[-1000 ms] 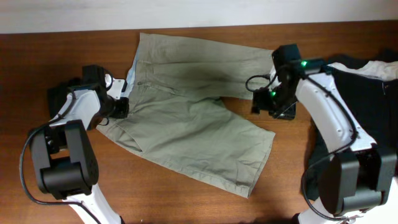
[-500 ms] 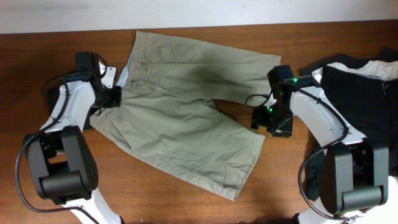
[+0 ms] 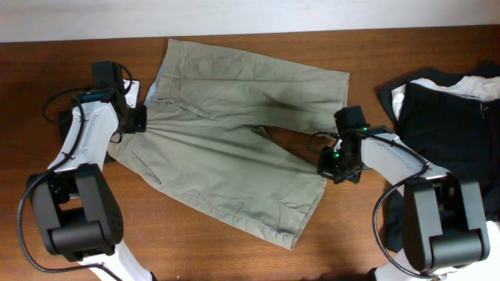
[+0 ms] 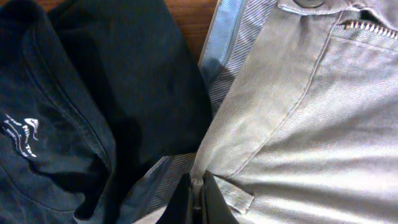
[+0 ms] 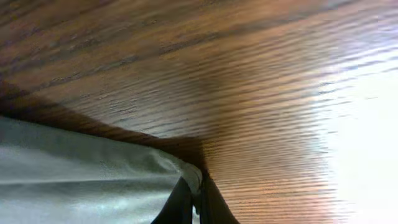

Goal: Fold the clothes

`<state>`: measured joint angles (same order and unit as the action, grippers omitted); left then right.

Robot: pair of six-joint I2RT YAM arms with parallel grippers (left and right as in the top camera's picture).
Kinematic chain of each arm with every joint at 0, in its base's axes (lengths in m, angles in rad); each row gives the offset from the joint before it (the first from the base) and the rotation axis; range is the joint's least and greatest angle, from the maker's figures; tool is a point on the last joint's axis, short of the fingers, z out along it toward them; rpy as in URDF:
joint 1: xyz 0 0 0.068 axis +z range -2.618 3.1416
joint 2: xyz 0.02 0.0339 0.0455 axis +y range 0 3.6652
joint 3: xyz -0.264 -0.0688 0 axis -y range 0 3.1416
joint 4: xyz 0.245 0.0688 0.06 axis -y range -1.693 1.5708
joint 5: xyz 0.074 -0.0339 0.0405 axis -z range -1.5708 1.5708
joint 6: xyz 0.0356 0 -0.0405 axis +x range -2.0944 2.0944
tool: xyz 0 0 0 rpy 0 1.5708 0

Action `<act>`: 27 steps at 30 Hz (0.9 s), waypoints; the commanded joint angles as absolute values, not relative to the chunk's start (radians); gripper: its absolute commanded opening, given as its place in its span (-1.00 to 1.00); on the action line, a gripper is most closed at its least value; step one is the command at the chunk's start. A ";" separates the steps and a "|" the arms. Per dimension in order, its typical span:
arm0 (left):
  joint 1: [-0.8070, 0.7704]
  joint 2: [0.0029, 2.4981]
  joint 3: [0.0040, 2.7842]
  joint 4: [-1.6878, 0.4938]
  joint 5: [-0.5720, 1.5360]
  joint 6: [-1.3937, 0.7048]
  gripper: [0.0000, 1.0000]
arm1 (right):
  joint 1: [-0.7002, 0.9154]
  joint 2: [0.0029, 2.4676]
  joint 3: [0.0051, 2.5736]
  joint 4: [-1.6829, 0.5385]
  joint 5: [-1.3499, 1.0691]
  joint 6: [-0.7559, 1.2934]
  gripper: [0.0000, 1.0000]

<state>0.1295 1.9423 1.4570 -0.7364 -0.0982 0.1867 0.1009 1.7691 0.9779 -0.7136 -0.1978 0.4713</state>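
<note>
The waistband is bunched in my left gripper short of the button and pulls creases across the shorts, so next I open, let it flatten, and take the waistband at the button (image 4: pixel 309 3).
Large khaki shorts (image 3: pixel 234 148), the clothes in hand, lie spread across the middle of the wooden table (image 3: pixel 359 55), waistband to the left and legs to the right. My left gripper (image 3: pixel 139 119) is shut on the waistband edge; the left wrist view shows its fingers (image 4: pixel 198 199) pinching a fold of the khaki cloth (image 4: pixel 298 112) beside the pale blue lining (image 4: pixel 224 50) and the zipper (image 4: pixel 367 28). My right gripper (image 3: pixel 328 168) is shut on the hem corner of the near leg, seen as pale cloth (image 5: pixel 74 174) pinched between the gripper (image 5: pixel 194 199) fingers against the bare wood (image 5: pixel 249 81).
A heap of black and white garments (image 3: pixel 449 109) lies at the right edge beside my right arm. A black garment with a small white logo (image 4: pixel 74 93) lies under the left arm, next to the waistband. A pale strip (image 3: pixel 250 16) runs along the table's far edge.
The right gripper came toward the front and shut on the near leg's hem. The left gripper moved back and left with the waistband. The shorts shifted and the near leg stretched out.
</note>
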 commanded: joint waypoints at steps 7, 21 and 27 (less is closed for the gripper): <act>0.141 1.951 1.482 -0.776 -0.147 0.170 -0.41 | -0.069 1.677 1.045 -0.910 -0.232 0.292 0.49; 0.141 1.952 1.482 -0.776 -0.141 0.169 -0.41 | 0.057 1.769 0.873 -0.602 -0.330 0.357 -0.24; 0.141 1.952 1.482 -0.773 -0.127 0.169 -0.46 | 0.013 1.773 0.913 -0.599 -0.272 0.344 -0.92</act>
<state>0.1379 1.9842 1.4628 -0.7746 -0.1387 0.1745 0.0463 1.7424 0.8970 -0.5697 -0.3500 0.3550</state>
